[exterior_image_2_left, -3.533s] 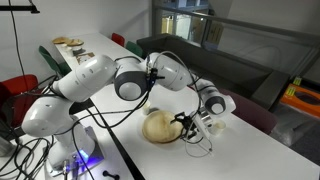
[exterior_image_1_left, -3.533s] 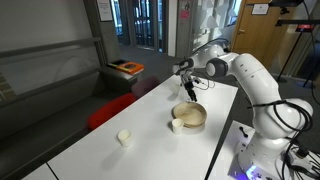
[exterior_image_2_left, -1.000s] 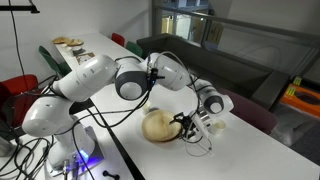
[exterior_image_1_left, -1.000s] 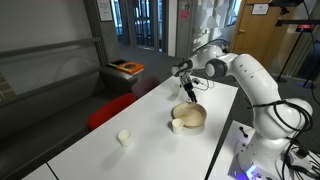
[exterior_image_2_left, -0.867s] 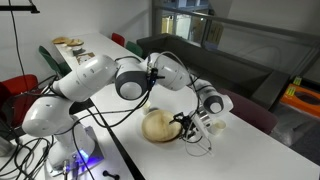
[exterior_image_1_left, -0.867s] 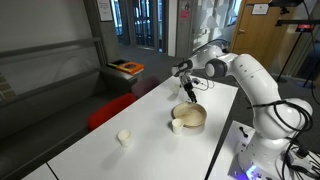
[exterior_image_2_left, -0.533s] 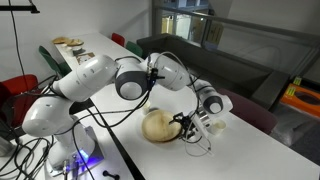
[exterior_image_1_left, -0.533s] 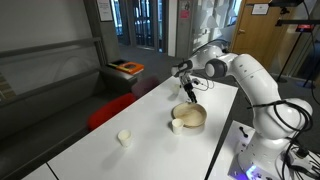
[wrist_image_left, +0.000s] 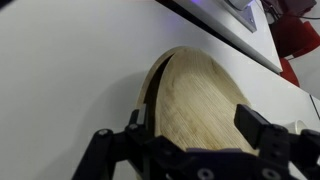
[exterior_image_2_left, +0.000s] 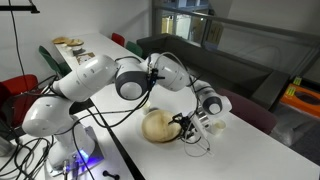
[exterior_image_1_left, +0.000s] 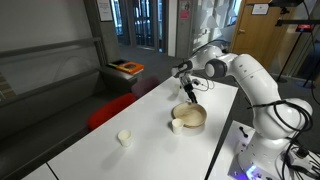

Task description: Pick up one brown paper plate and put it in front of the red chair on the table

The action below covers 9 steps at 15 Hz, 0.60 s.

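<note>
The top plate has a dark gap between it and the stack at its rim, so my gripper should slide one finger into the gap and pinch (wrist_image_left: 178,85) that plate.
A stack of tan-brown paper plates (exterior_image_1_left: 190,119) lies on the white table (exterior_image_1_left: 140,125); it also shows in the other exterior view (exterior_image_2_left: 157,127) and fills the wrist view (wrist_image_left: 200,100). In the wrist view a dark gap shows at the left rim between the top plate and those under it. My gripper (exterior_image_1_left: 187,95) (exterior_image_2_left: 190,126) (wrist_image_left: 195,128) is open, just above the stack. One finger is at the stack's rim and the other over the plate just inside the rim. The red chair (exterior_image_1_left: 110,109) stands at the table's long side, away from the stack.
A white cup (exterior_image_1_left: 176,125) stands against the stack, also seen in an exterior view (exterior_image_2_left: 215,125). Another white cup (exterior_image_1_left: 124,137) stands nearer the table's end. A dark box with an orange top (exterior_image_1_left: 127,68) sits beyond the chair. The robot base (exterior_image_1_left: 262,150) stands at the table's edge.
</note>
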Motion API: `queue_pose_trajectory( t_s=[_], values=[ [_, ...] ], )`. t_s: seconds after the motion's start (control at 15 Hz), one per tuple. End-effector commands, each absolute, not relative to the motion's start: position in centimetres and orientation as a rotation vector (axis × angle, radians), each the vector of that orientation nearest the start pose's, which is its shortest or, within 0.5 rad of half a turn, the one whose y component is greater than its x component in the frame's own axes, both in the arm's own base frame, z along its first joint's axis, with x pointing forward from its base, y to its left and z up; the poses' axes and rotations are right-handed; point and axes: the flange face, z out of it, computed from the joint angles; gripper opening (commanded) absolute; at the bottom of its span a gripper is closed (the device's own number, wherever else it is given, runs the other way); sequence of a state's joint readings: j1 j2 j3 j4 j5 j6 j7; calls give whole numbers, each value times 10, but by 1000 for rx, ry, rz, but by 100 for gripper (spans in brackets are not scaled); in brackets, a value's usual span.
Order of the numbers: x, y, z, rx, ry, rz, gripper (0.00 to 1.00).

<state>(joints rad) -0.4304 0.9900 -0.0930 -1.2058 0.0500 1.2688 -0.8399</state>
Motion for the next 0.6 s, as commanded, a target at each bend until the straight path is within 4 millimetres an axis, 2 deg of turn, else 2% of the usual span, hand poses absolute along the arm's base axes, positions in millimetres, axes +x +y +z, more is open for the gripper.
queue_pose_trajectory(
  t_s=[0.0,0.53],
  values=[
    [558,-299,151,-2385,-376,1001,85],
    [557,-299,150,-2385,-377,1003,77]
  ],
)
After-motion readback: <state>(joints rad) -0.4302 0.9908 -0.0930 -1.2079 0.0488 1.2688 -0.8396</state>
